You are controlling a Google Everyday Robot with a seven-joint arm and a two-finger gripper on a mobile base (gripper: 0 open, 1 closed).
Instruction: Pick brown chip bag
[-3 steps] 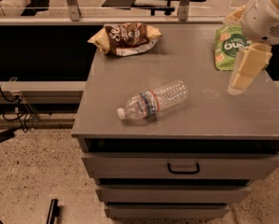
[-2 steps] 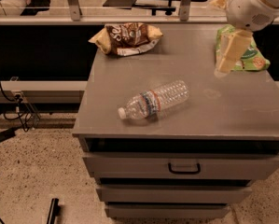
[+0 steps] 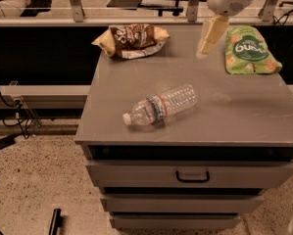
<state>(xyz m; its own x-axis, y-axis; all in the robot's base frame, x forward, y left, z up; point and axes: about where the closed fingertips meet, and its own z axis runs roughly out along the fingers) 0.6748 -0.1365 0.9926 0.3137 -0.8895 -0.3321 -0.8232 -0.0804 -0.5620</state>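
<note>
The brown chip bag is next, and the bag's end [image 3: 160,33] that faces the green snack bag should be gripped by my gripper once it gets there.
The brown chip bag [image 3: 132,39] lies at the back left of the grey cabinet top [image 3: 239,119]. It is glossy dark brown with tan-yellow ends and white lettering. My gripper [image 3: 203,51] hangs from the white arm at the top of the view, above the back of the cabinet top. It is between the brown chip bag and the green snack bag [image 3: 249,50], to the right of the brown bag and apart from it. It holds nothing that I can see.
A clear water bottle [image 3: 160,105] lies on its side in the middle of the cabinet top. Drawers with a dark handle [image 3: 192,176] are below the front edge. A rail and chairs stand behind the cabinet. Cables lie on the floor at left.
My gripper has moved left along the back of the cabinet top, from over the right side by the green snack bag to a spot left of it. The bags and bottle have not moved.
</note>
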